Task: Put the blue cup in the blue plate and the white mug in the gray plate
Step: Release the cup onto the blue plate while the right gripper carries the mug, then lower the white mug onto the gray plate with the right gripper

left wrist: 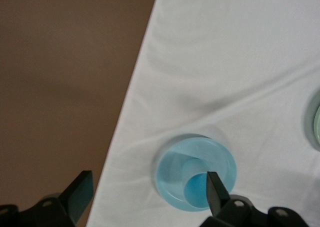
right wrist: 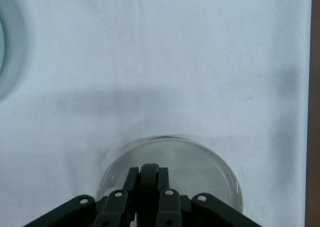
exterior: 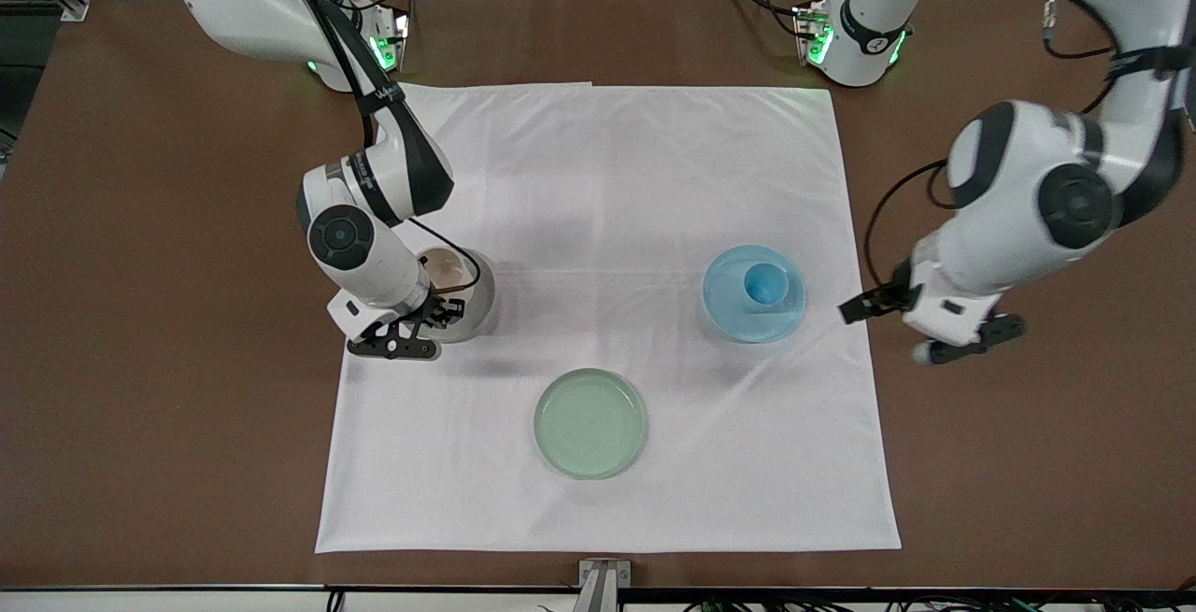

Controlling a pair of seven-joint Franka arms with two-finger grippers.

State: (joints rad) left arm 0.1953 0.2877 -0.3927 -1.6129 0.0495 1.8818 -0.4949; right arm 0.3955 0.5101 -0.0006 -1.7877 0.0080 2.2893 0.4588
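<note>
Next, my right gripper releases the white mug on the middle of the gray plate (exterior: 448, 292) (right wrist: 170, 204).
The blue cup (exterior: 764, 283) stands in the blue plate (exterior: 732, 318) toward the left arm's end of the white cloth; both show in the left wrist view, the cup (left wrist: 199, 191) and the plate (left wrist: 172, 167). My left gripper (exterior: 888, 332) is open and empty over the cloth's edge beside that plate, its fingers (left wrist: 80, 192) wide apart. The white mug (exterior: 444, 267) is within the gray plate (exterior: 481, 292) toward the right arm's end. My right gripper (exterior: 439, 313) is shut on the mug's dark handle (right wrist: 150, 179) over the gray plate (right wrist: 200, 167). I cannot tell if the mug rests on the plate.
A pale green plate (exterior: 590, 423) lies empty on the cloth nearer to the front camera, between the other two plates. The white cloth (exterior: 607, 173) covers the middle of the brown table (exterior: 168, 360).
</note>
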